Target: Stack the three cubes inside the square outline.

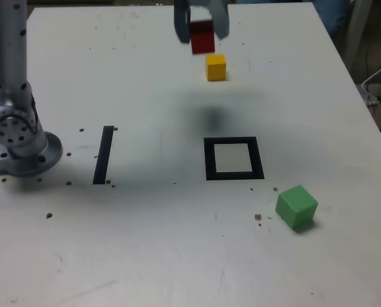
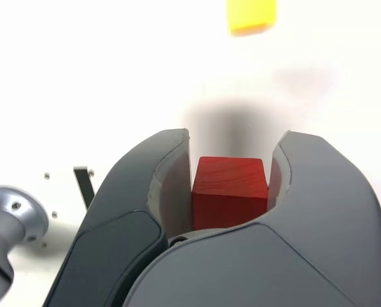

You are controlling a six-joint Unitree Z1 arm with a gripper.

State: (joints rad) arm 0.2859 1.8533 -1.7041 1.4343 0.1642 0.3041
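Observation:
My gripper is going to let go of the red cube on the white middle of the black square outline [image 1: 234,157].
My gripper [image 1: 202,32] hangs above the far part of the table, shut on the red cube [image 1: 202,37], which it holds off the surface. In the wrist view the red cube [image 2: 230,192] sits squeezed between the two dark fingers [image 2: 158,192]. The yellow cube [image 1: 216,67] rests on the table just farther from the camera than the gripper, and the wrist view shows part of the yellow cube [image 2: 250,16] too. The square outline [image 1: 234,158] of black tape lies mid-table with nothing inside it. The green cube [image 1: 296,207] stands to the exterior view's right of the outline, nearer the front.
The arm's grey base [image 1: 20,137] stands at the exterior view's left. A straight black strip [image 1: 104,155] lies between the base and the outline. Small dark specks dot the white table [image 1: 177,256]. The table's right edge runs past the green cube.

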